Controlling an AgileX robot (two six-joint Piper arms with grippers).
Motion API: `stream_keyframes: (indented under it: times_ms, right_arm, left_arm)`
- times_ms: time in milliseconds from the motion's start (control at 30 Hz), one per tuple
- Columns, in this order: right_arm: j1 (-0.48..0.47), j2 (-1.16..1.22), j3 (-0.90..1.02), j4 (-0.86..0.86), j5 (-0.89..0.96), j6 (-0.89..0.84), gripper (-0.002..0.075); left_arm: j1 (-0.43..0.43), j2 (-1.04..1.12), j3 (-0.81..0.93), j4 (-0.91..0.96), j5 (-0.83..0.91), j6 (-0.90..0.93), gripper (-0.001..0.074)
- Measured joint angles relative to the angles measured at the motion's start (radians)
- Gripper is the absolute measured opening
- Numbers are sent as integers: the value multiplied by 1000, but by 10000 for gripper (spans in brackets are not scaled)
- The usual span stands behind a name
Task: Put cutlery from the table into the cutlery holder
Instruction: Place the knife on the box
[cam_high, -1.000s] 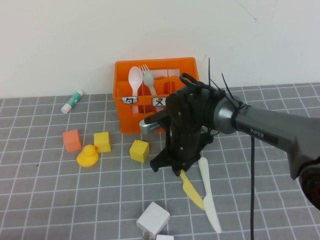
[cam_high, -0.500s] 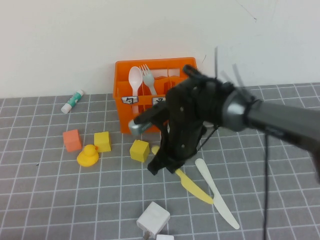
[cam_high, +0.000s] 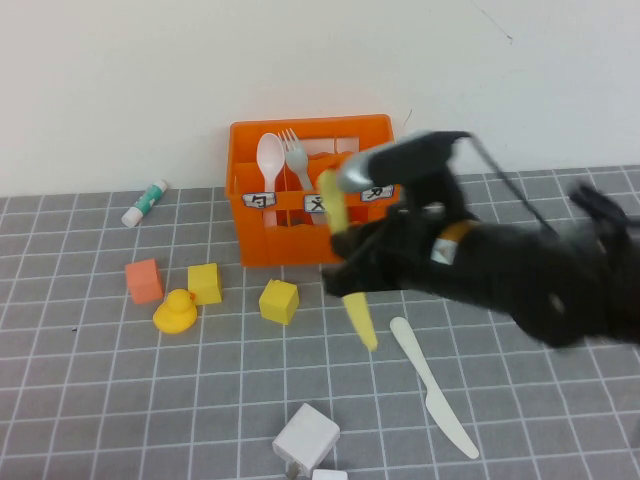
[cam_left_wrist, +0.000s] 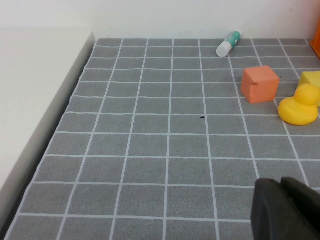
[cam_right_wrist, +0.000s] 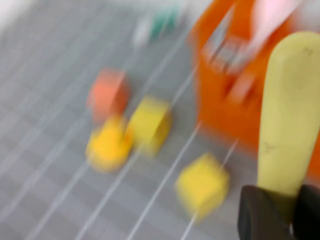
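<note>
The pale yellow knife will go down from my right gripper into the orange holder's end compartment (cam_high: 369, 168), the one that is farthest from the pale spoon.
My right gripper (cam_high: 350, 270) is shut on the pale yellow knife (cam_high: 345, 262) and holds it lifted above the grey table (cam_high: 100, 380), just in front of the orange cutlery holder (cam_high: 312, 190). In the right wrist view the knife (cam_right_wrist: 292, 115) sticks out from between the fingertips (cam_right_wrist: 257, 215). The pale spoon (cam_high: 270, 160) and grey-green fork (cam_high: 295, 158) stand in the holder. The white knife (cam_high: 432, 388) lies flat on the table at the front right. My left gripper (cam_left_wrist: 285, 207) hovers over bare table at the left, its fingers together and empty.
One yellow cube (cam_high: 279, 301) (cam_high: 204, 283), an orange cube (cam_high: 144, 281) and a yellow duck (cam_high: 175, 312) lie left of the holder, and another yellow cube lies in front of it. A glue stick (cam_high: 146, 203) lies by the wall. A white block (cam_high: 307, 438) sits at the front.
My right gripper has lifted the yellow knife off the table and swung it up toward the holder; the arm has turned right. The white knife now lies uncovered.
</note>
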Motion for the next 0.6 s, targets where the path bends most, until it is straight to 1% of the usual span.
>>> stream_keyframes:
  times_ms: [67,167,300,400,600]
  right_arm:
    - [-2,-22,88,18,-215,-2,135]
    - [-9,-28,147,26,-399,-7,135]
    - [-45,-24,133,-9,-579,-14,135]
    - [-78,-4,78,-16,-641,-15,135]
    - [-129,68,-73,-21,-619,-16,135]
  left_arm:
    - [0,0,0,0,0,0,-1]
    - [0,0,0,0,0,0,-1]
    - [0,0,0,0,0,4,-1]
    - [0,0,0,-2,0,4,-1]
    - [0,0,0,-2,0,4,-1]
